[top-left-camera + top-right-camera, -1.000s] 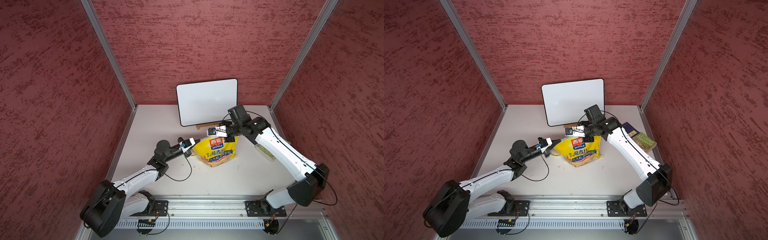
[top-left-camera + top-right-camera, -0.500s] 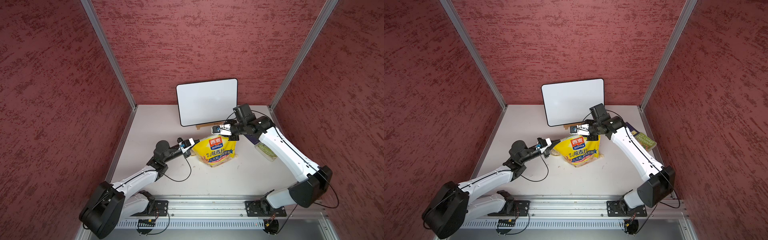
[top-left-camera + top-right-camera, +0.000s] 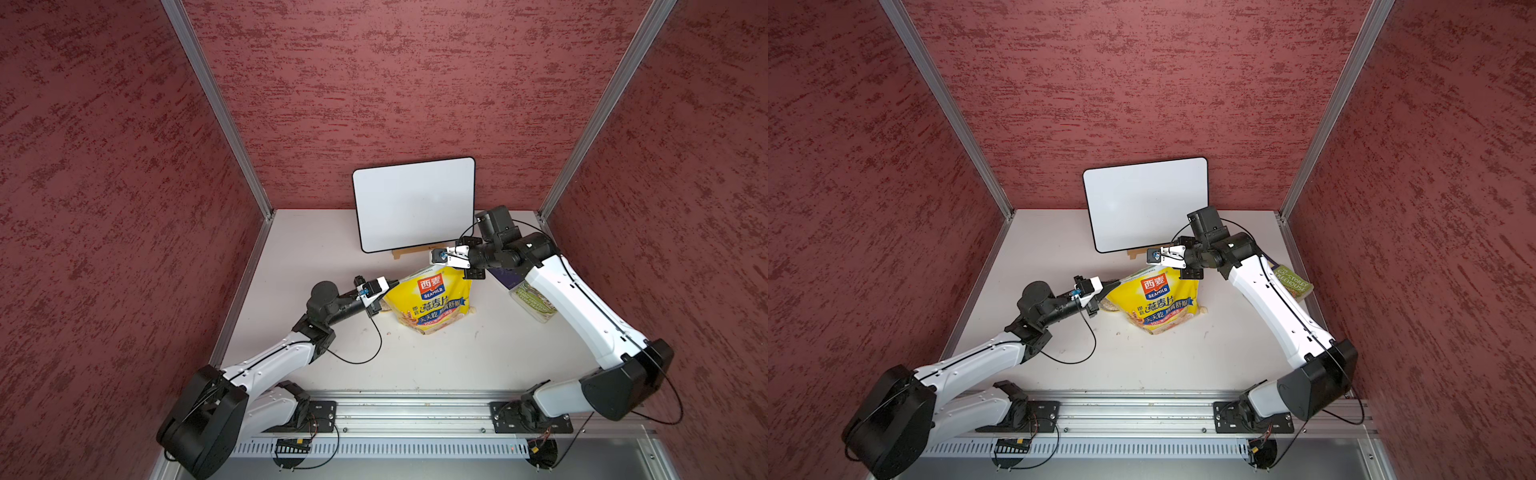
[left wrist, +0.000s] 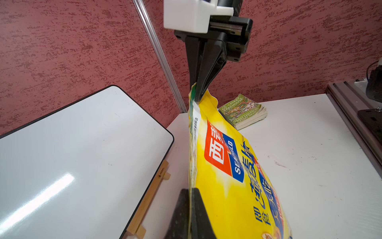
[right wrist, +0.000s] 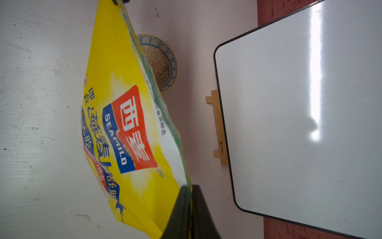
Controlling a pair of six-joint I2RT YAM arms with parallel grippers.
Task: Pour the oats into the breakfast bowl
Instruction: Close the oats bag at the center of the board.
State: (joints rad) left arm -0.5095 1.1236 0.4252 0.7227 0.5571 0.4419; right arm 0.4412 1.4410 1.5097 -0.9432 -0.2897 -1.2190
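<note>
The pouch's top edge is pinched by my right gripper far from my left gripper, so next my right gripper opens and pinches the pouch's top edge (image 3: pixel 405 279) close beside my left gripper.
The oats are in a yellow SEAMILD pouch (image 3: pixel 432 303) (image 3: pixel 1158 299) standing mid-table, leaning. My left gripper (image 3: pixel 392 284) (image 4: pixel 190 207) is shut on the left end of the pouch's green-white top strip. At the other top corner my right gripper (image 3: pixel 432 266) (image 5: pixel 190 207) has its pads close on either side of the strip's edge. That corner also sits between the right gripper's fingertips (image 4: pixel 198 97) in the left wrist view. The breakfast bowl (image 5: pixel 163 64), blue-rimmed and holding beige oats, stands on the table behind the pouch, half hidden by it.
A whiteboard (image 3: pixel 415 203) on a wooden stand leans at the back wall. A green book (image 3: pixel 532 299) (image 4: pixel 241 111) lies at the right under my right arm. Red walls close three sides. A metal rail runs along the front edge.
My right arm has slid a little to the right along the pouch's top strip, towards the corner, and its jaws have eased slightly. My left arm and the pouch's base have stayed put.
</note>
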